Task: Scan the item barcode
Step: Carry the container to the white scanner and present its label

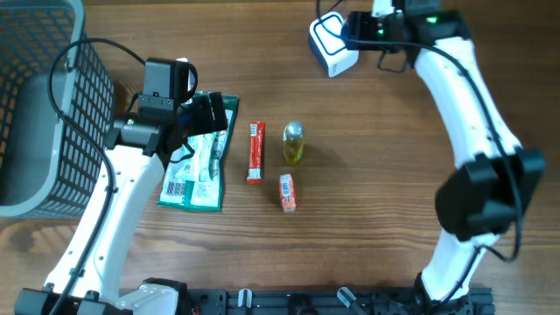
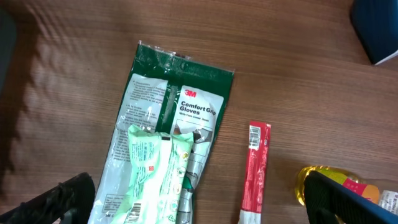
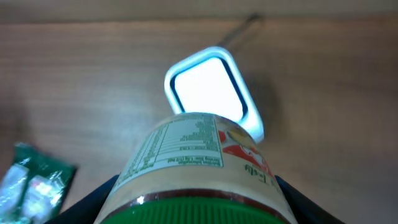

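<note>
My right gripper needs to release the jar on the bare table [image 1: 459, 164] across the yellow bottle from the grey plastic basket.
In the right wrist view, my right gripper [image 3: 196, 208] is shut on a jar [image 3: 199, 155] with a green lid and a cream label, one finger on each side. The jar's far end points at the scanner [image 3: 208, 87], a white unit with a blue-rimmed window, which shows beyond it. From overhead the right gripper [image 1: 354, 31] sits right beside the scanner [image 1: 331, 44] at the table's far edge, and the jar is hidden there. My left gripper [image 1: 203, 114] hangs open over a green gloves packet [image 1: 199, 171]. Its fingers stand wide apart with nothing between them [image 2: 202, 208].
On the gloves packet [image 2: 180, 106] lies a light-green packet [image 2: 155, 174]. A red stick packet [image 1: 255, 150], a small yellow bottle [image 1: 293, 143] and a small orange packet [image 1: 287, 192] lie mid-table. A grey plastic basket [image 1: 44, 105] stands at the far left.
</note>
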Tool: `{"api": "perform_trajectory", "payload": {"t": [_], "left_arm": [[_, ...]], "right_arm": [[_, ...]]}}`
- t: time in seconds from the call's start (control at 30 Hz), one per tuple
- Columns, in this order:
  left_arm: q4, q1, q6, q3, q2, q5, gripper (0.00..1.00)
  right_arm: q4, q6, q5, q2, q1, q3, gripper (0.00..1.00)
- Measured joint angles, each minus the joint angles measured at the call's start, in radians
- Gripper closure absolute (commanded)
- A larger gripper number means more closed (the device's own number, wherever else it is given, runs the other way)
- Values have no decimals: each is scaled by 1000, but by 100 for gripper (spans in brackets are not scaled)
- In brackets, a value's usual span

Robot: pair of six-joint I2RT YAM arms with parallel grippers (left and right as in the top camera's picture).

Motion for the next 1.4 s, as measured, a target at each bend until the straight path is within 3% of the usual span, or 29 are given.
{"api": "perform_trajectory", "payload": {"t": [0.17, 0.43, 1.0, 1.2, 1.4], "left_arm": [[0, 0, 0, 0, 0, 0, 0], [0, 0, 0, 0, 0, 0, 0], [0, 0, 0, 0, 0, 0, 0], [0, 0, 0, 0, 0, 0, 0], [0, 0, 0, 0, 0, 0, 0]], "right_arm": [[222, -12, 1, 95, 5, 0, 96], [491, 105, 5, 189, 5, 0, 96], [743, 138, -39, 306, 5, -22, 96], [748, 141, -43, 306, 5, -55, 96], [838, 141, -180, 306, -5, -61, 96]]}}
